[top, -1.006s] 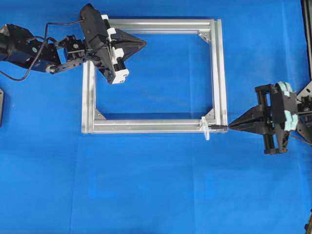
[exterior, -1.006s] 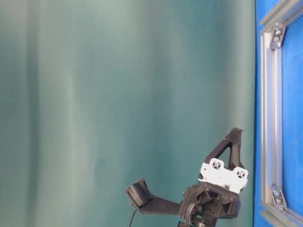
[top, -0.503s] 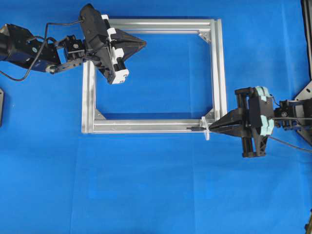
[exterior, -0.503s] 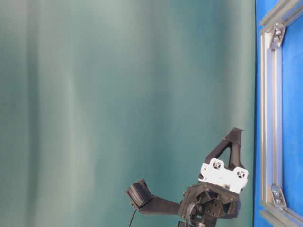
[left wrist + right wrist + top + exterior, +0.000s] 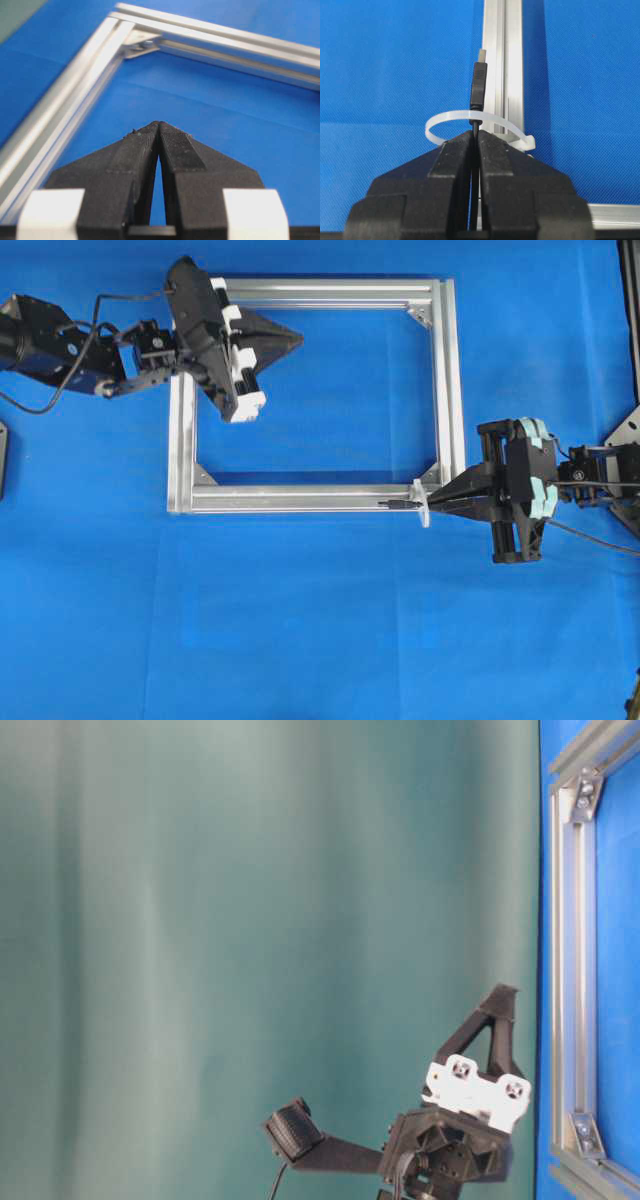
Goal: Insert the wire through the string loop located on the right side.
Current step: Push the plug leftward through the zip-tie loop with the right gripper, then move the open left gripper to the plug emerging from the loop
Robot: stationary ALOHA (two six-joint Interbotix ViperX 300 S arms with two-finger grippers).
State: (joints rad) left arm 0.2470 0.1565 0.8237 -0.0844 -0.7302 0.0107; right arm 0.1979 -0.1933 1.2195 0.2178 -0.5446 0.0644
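Observation:
The wire's dark plug (image 5: 400, 504) sticks out of the white string loop, and my left gripper should go to it next and close on it there.
My right gripper (image 5: 475, 133) (image 5: 432, 506) is shut on the wire (image 5: 478, 89) just behind its dark plug tip (image 5: 397, 505). The plug has passed through the string loop (image 5: 447, 119) (image 5: 422, 503), a white tie standing at the frame's lower right corner. The wire's thin tail (image 5: 590, 538) trails off to the right behind the gripper. My left gripper (image 5: 158, 123) (image 5: 298, 337) is shut and holds nothing. It hovers over the upper left part of the silver aluminium frame (image 5: 452, 390) (image 5: 60, 95).
The frame lies flat on a blue mat (image 5: 320, 620). In the table-level view the left gripper (image 5: 497, 998) shows beside the frame's rail (image 5: 572, 960), in front of a green backdrop. Dark fixtures (image 5: 628, 300) stand at the right edge.
My right gripper moved left with the wire, and the plug went through the loop from the right. Over the last half second it crept a little further. The left arm barely shifted.

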